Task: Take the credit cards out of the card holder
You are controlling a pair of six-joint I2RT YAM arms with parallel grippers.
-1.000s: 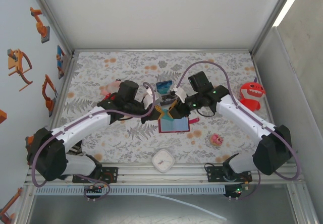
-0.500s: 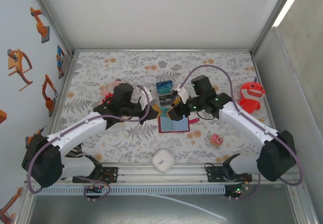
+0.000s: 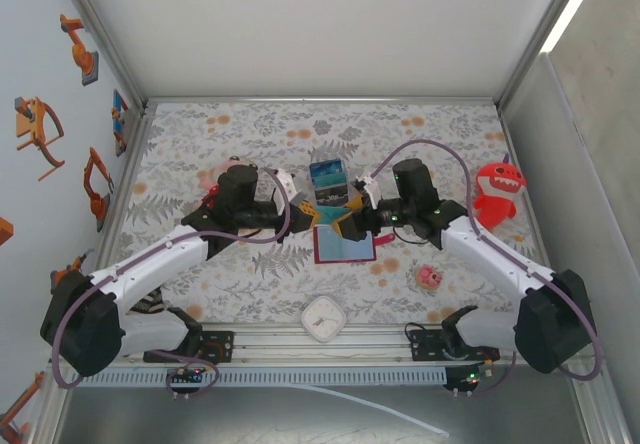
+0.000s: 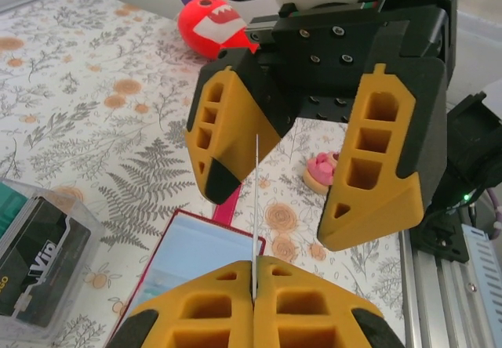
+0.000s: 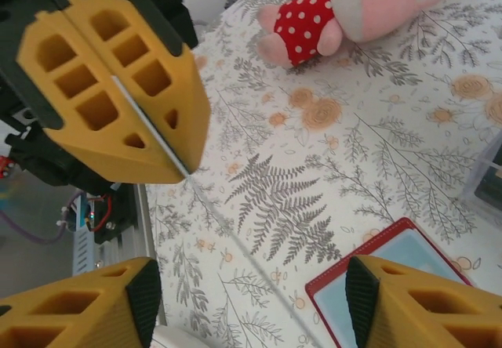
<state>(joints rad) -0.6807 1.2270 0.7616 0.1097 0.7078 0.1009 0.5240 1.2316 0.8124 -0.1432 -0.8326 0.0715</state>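
Observation:
My left gripper is holding the credit card at a slant. Next, my right gripper takes its loose end (image 4: pixel 257 148) before my left gripper grips it from above.
The dark-red card holder (image 3: pixel 345 248) lies open on the flowered table, a pale blue-grey pocket face up (image 4: pixel 200 260) (image 5: pixel 396 263). My left gripper (image 3: pixel 303 216) (image 4: pixel 256 274) is shut on a thin credit card (image 4: pixel 256 207), seen edge-on and standing up between its fingers above the holder's near edge. In the right wrist view the same card (image 5: pixel 149 128) shows as a pale sliver between the left fingers (image 5: pixel 157 81). My right gripper (image 3: pixel 346 222) (image 5: pixel 251 305) faces it, open, the card's free end still between its fingers (image 4: pixel 376 168).
A clear plastic box (image 3: pixel 329 180) (image 4: pixel 39 246) stands behind the holder. A red shark toy (image 3: pixel 497 186) sits at the right, a small pink toy (image 3: pixel 429 277) at front right, a pink plush (image 3: pixel 215 178) at the left, a white square object (image 3: pixel 325 317) at the near edge.
The right gripper has opened around the card and drawn back a little to the right. The left gripper has pulled a little to the left, still shut on the card.

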